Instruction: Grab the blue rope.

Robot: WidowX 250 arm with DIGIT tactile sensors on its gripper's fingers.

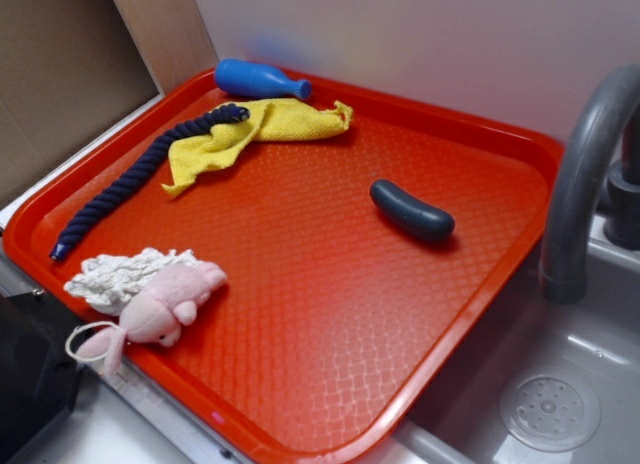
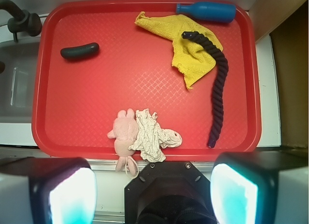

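My gripper will grip the blue rope at the middle (image 1: 139, 173) (image 2: 218, 93), just past the part that lies on the yellow cloth.
The blue rope (image 1: 130, 179) is a thick, dark navy twisted cord lying along the left side of the red tray (image 1: 330, 284). Its far end rests on a yellow cloth (image 1: 250, 129). In the wrist view the blue rope (image 2: 221, 84) runs down the right side of the tray (image 2: 96, 98). My gripper (image 2: 153, 192) hangs high over the tray's near edge. It is open, its two fingers are wide apart, and nothing is between them. It is well clear of the rope. The exterior view does not show the gripper.
A bright blue bottle (image 1: 255, 79) lies at the tray's far edge. A short dark sausage-shaped piece (image 1: 410, 211) lies right of the middle. A pink plush toy (image 1: 165, 304) and a white crumpled rag (image 1: 120, 274) sit at the near edge. A grey faucet (image 1: 580, 184) and a sink (image 1: 550, 404) are on the right.
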